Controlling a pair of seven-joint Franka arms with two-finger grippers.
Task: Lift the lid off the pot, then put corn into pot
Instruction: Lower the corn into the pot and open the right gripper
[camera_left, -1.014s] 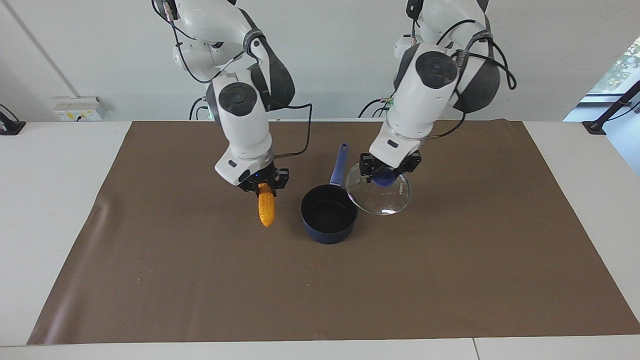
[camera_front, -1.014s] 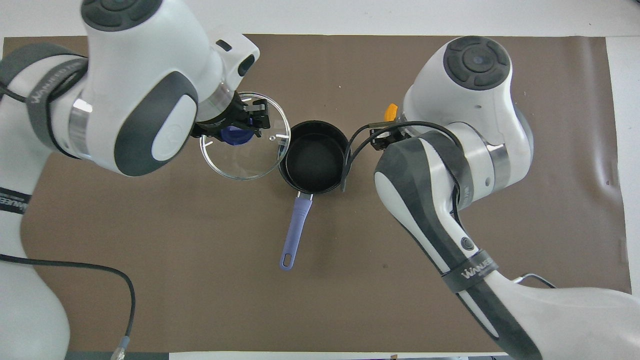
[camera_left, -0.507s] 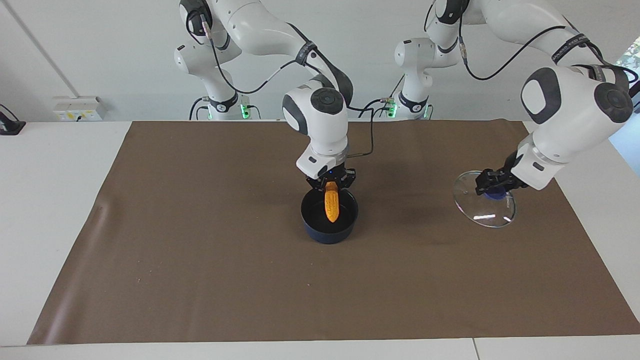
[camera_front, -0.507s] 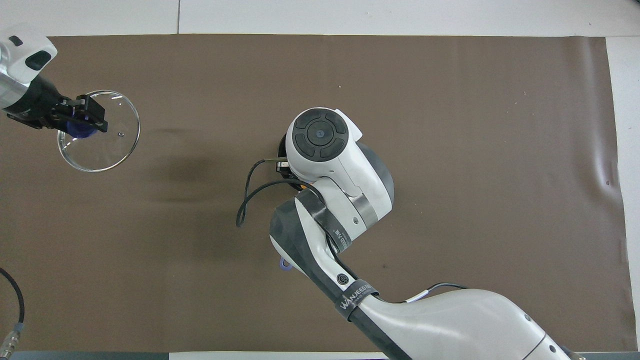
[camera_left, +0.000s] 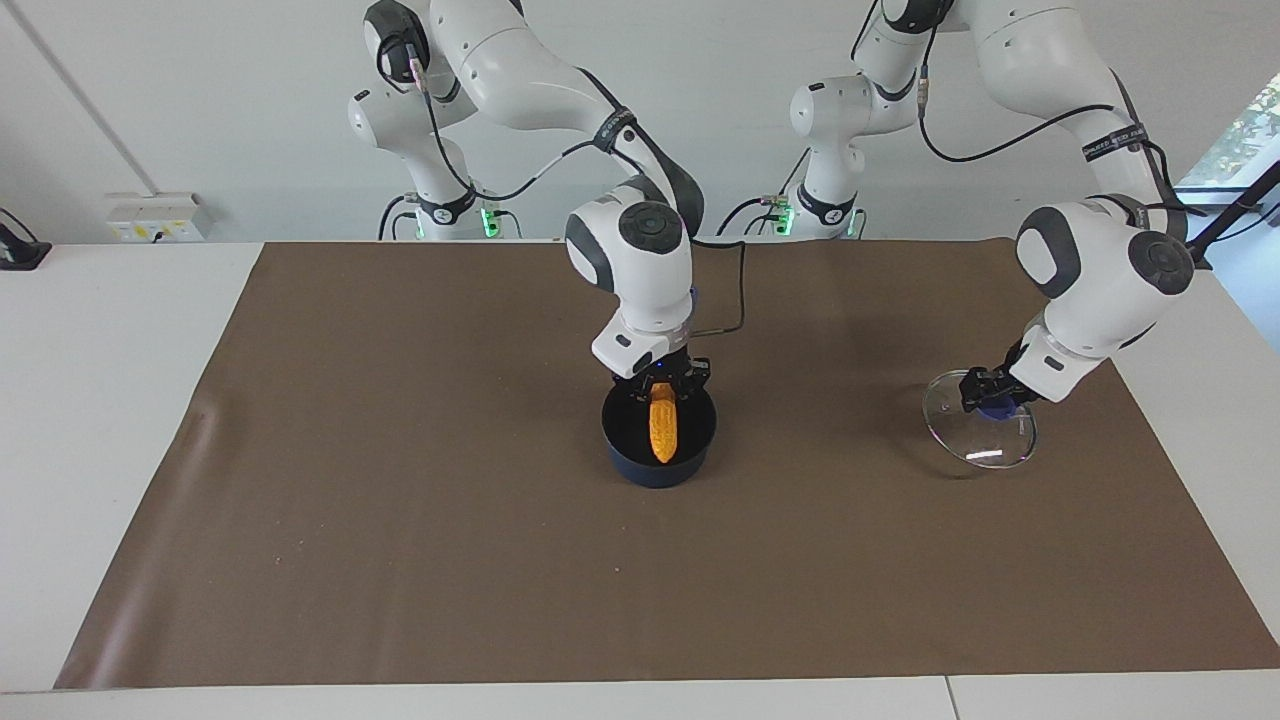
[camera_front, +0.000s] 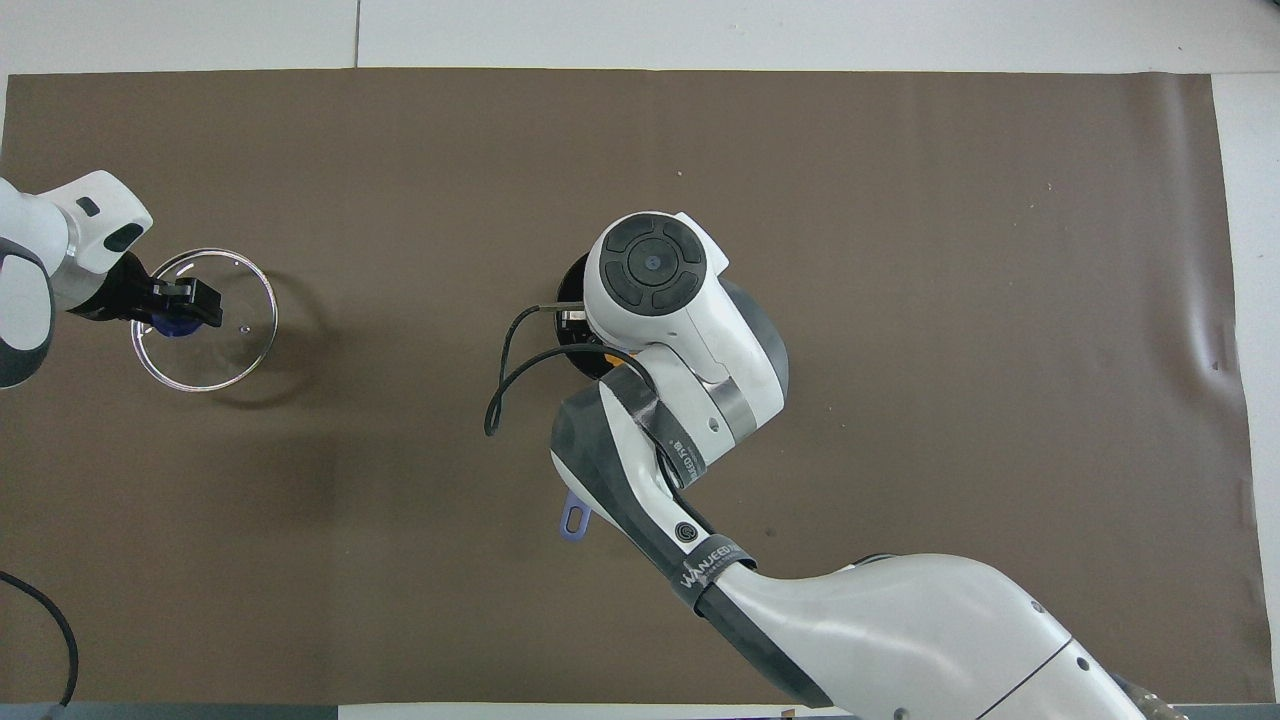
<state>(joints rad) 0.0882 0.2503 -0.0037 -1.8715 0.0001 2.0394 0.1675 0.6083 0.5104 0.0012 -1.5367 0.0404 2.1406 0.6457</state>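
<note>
I need to use my left gripper to set the glass lid free on the brown mat (camera_front: 232, 347), toward the end that is opposite the wrinkle. The glass lid is tilted low over the mat now.
The navy pot (camera_left: 650, 472) stands mid-mat, its handle pointing toward the robots. My right gripper (camera_left: 663, 392) is shut on the top of the yellow-orange corn (camera_left: 663, 432), which hangs upright with its lower end inside the pot. In the overhead view the right arm covers the corn and most of the pot; the pot's handle end (camera_front: 575, 518) shows. My left gripper (camera_left: 990, 400) is shut on the blue knob of the glass lid (camera_left: 985, 445), held tilted and low over the mat toward the left arm's end. It also shows in the overhead view (camera_front: 215, 345), with the left gripper (camera_front: 185, 305).
A brown mat (camera_left: 400, 520) covers most of the white table (camera_left: 100, 400). A black cable (camera_front: 505, 375) loops from the right wrist beside the pot. The mat has a wrinkle (camera_left: 195, 425) toward the right arm's end.
The right gripper carried the corn from beside the pot to over it and lowered it inside. The left gripper carried the lid away toward the left arm's end and lowered it.
</note>
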